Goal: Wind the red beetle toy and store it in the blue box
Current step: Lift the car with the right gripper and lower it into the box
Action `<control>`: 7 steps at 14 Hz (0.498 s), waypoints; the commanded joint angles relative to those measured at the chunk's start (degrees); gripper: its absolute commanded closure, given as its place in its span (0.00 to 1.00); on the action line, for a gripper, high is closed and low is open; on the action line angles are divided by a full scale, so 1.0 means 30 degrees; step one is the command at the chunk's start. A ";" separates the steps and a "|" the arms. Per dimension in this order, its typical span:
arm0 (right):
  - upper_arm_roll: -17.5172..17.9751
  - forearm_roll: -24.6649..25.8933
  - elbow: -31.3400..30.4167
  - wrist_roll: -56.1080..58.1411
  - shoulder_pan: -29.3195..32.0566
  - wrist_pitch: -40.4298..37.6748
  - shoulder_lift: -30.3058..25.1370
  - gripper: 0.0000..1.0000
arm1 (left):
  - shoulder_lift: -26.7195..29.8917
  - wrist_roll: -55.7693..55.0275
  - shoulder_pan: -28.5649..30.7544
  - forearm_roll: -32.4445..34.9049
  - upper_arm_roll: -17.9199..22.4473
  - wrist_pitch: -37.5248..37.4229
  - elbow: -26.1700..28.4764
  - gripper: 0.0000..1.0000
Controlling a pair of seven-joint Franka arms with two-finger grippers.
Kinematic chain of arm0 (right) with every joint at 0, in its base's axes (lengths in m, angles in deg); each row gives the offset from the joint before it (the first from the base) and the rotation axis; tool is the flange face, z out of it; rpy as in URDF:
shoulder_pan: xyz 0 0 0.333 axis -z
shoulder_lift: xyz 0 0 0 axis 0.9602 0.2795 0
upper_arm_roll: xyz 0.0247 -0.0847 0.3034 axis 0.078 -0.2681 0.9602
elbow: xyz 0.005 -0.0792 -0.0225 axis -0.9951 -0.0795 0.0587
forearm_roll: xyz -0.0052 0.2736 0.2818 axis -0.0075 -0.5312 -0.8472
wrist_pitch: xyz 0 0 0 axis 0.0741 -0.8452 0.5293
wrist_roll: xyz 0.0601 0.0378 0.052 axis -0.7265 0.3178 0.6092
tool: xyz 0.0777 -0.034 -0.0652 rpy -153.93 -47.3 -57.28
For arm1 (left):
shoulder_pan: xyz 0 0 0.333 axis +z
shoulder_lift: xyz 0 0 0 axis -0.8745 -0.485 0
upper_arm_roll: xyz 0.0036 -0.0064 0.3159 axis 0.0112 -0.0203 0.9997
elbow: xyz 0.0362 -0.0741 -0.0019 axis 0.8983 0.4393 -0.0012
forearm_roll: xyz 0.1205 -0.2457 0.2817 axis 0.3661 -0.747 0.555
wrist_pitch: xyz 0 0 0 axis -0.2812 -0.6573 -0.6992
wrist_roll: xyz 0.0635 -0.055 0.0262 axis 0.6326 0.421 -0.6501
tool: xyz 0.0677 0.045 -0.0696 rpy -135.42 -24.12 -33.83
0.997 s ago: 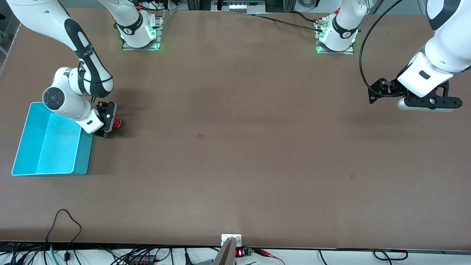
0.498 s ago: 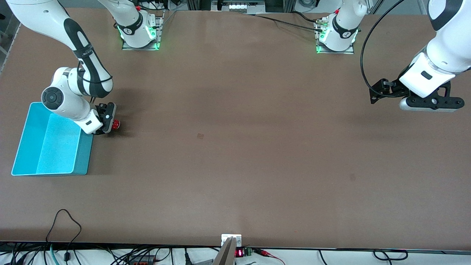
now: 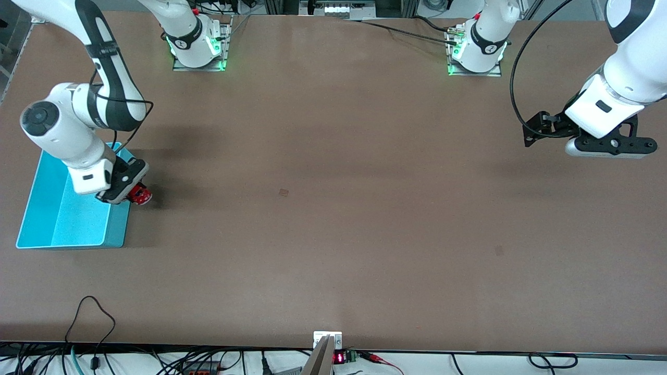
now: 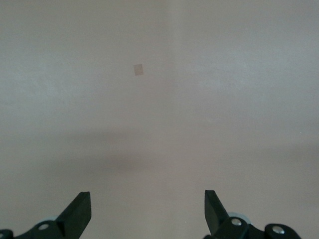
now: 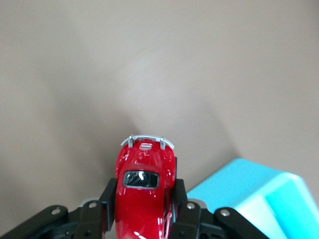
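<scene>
The robot's right gripper should put the red beetle toy, now in the air just outside the box, down on the blue box's bottom near its long side [image 3: 100, 199] toward the middle of the table.
My right gripper [image 3: 133, 194] is shut on the red beetle toy [image 3: 139, 194], a tiny glossy red car. It holds the toy in the air beside the blue box's [image 3: 62, 213] long wall, over the table just outside the box. In the right wrist view the red beetle toy [image 5: 144, 191] sits between the two black fingers [image 5: 108, 201], and a corner of the blue box [image 5: 259, 196] shows beside it. The box is an open light blue bin at the right arm's end of the table. My left gripper [image 4: 147, 209] is open and empty, held over bare table at the left arm's end.
The brown table [image 3: 333, 208] carries a small square mark [image 3: 283, 192] near its middle. Cables and a small display [image 3: 338, 357] lie along the table edge nearest the front camera. The arm bases [image 3: 198, 47] stand along the edge farthest from it.
My right gripper has swung with the red toy toward the front camera along the box's wall, and the wrist has turned. The left arm has barely moved.
</scene>
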 commanded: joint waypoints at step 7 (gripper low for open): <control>-0.0266 -0.2577 0.0834 -0.7342 0.2309 -0.1291 -0.0091 0.98 | 0.0197 0.0227 0.0047 0.0068 -0.0071 0.0021 0.0141 0.00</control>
